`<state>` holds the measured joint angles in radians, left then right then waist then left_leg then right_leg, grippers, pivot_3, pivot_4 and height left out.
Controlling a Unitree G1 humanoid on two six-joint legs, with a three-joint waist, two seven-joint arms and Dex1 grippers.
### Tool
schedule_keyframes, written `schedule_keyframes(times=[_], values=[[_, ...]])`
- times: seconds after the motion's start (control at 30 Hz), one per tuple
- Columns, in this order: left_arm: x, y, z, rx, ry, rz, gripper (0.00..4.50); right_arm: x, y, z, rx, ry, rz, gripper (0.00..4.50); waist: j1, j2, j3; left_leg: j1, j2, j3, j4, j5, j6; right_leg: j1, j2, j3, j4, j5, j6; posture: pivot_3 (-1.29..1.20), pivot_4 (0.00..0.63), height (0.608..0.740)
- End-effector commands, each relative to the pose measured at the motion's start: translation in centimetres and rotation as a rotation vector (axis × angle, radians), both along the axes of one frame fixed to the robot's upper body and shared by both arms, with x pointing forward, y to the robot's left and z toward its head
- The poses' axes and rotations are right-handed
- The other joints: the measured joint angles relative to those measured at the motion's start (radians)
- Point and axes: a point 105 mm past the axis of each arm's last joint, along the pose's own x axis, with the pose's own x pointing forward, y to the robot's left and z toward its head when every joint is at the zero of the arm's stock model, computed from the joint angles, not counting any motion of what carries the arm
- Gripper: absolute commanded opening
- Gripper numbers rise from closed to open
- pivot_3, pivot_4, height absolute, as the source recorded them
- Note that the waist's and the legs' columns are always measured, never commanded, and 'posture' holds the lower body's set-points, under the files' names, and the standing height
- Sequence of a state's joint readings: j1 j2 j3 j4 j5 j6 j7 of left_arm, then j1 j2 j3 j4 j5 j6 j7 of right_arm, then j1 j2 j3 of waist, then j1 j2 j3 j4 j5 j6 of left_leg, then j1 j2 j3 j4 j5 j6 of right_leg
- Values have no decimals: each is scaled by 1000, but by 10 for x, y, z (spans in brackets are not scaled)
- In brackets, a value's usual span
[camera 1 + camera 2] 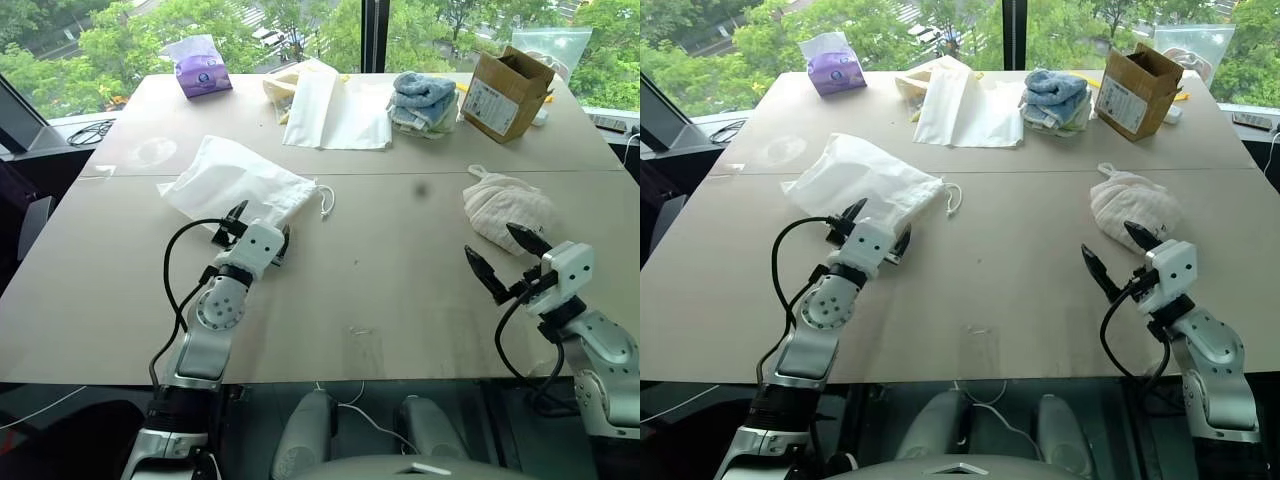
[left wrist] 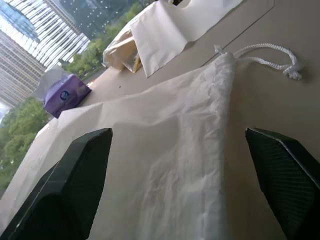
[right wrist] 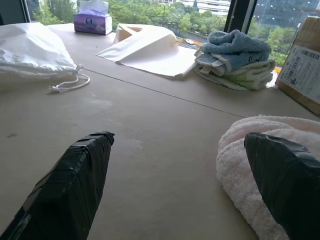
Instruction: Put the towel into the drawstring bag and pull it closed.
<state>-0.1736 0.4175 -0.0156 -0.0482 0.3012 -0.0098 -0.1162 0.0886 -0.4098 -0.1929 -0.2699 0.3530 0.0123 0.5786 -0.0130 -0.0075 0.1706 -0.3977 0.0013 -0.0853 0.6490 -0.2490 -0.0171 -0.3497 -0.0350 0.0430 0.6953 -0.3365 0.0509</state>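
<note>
My left gripper will pinch the bag's hem (image 2: 207,200) and lift the opening open before the towel goes in, because the drawstring bag is lying flat with its opening closed.
The drawstring bag (image 1: 235,180) lies flat on the table's left half, its mouth gathered and its white cords (image 1: 325,200) looped toward the middle. My left gripper (image 1: 260,228) is open at the bag's near edge. In the left wrist view its fingers (image 2: 75,175) stand wide apart on either side of the bag's cloth (image 2: 175,165). The towel (image 1: 505,205), cream-white and ribbed, sits bunched on the right half. My right gripper (image 1: 492,243) is open just short of the towel with nothing in it, one finger (image 3: 285,175) beside the towel (image 3: 240,170).
Along the far edge stand a purple tissue pack (image 1: 202,70), flat white sheets (image 1: 335,110), a stack of blue and pale-green towels (image 1: 425,100), a cardboard box (image 1: 508,90) and a clear plastic bag (image 1: 555,45). Bare table (image 1: 400,260) lies between the grippers.
</note>
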Motion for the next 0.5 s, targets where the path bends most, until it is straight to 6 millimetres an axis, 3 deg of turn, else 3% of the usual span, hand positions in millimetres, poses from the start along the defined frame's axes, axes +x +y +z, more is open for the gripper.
schedule_keyframes(times=[0.03,0.33,0.5], values=[[-1,-3,17,48,-84,-2,4145,-5,4,12,-1,-50,12,4500,0,0,0,0,0,0,0,0,0,0,0,0,0,0,0,0,150,740],[2,-2,-12,75,60,11,4145,-6,1,12,-6,-44,10,4500,-1,0,0,0,0,0,0,0,0,0,0,0,0,0,0,0,150,740],[0,0,-11,91,40,16,4145,-6,0,12,-9,-43,9,4500,-1,0,0,0,0,0,0,0,0,0,0,0,0,0,0,0,150,740]])
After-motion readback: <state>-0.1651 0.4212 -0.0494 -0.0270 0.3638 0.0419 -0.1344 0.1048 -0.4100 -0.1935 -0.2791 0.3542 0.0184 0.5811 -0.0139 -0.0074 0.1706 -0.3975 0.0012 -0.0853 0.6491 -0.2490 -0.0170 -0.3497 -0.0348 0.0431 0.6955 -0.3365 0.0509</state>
